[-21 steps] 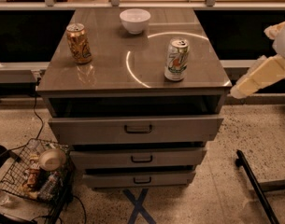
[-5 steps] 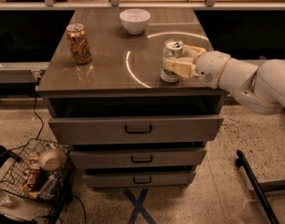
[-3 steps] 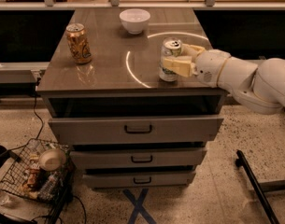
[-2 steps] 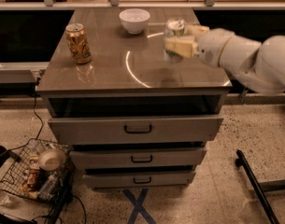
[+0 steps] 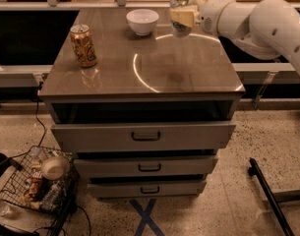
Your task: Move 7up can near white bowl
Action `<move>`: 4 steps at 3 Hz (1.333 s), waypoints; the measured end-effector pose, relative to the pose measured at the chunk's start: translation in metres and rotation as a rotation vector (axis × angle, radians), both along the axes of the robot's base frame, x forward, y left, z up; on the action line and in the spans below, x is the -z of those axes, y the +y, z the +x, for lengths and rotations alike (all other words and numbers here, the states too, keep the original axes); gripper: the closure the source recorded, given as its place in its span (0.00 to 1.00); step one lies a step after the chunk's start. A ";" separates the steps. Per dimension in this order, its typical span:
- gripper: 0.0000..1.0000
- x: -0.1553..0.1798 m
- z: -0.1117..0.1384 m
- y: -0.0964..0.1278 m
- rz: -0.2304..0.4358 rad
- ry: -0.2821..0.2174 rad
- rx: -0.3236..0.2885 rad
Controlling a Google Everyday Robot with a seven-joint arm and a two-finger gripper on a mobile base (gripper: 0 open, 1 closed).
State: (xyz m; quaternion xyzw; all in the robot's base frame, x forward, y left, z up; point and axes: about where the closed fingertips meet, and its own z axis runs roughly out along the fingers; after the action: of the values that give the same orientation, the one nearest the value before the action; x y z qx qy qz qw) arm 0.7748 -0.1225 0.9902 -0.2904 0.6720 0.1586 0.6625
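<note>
Next, I let my gripper release the 7up can, which hangs above the cabinet top now, beside the white bowl (image 5: 168,35), on the side of the bowl that is away from the orange-gold can.
The 7up can (image 5: 180,4), white-silver with a silver top, is held in my gripper (image 5: 183,16), which is shut on it. The can hangs above the back right part of the brown cabinet top (image 5: 154,68), just right of the white bowl (image 5: 142,21). The bowl stands at the back middle of the top. My white arm (image 5: 257,21) reaches in from the right. The gripper's pale fingers (image 5: 182,17) cover the can's middle.
An orange-gold can (image 5: 83,45) stands at the left of the top. The cabinet has three drawers (image 5: 144,136) below, the top one slightly out. A wire basket (image 5: 34,183) with items sits on the floor at the lower left. A black bar (image 5: 267,193) lies at the lower right.
My gripper closed on the 7up can at the right front of the top, lifted it, and carried it back and left toward the white bowl.
</note>
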 end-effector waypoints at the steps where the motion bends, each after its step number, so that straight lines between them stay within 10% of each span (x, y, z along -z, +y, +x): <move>1: 1.00 0.009 0.051 0.001 0.033 0.017 0.020; 4: 1.00 0.071 0.136 0.011 0.109 0.105 0.024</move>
State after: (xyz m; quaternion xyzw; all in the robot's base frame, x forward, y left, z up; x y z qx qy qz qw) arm 0.9110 -0.1116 0.9192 -0.2371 0.6995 0.2019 0.6432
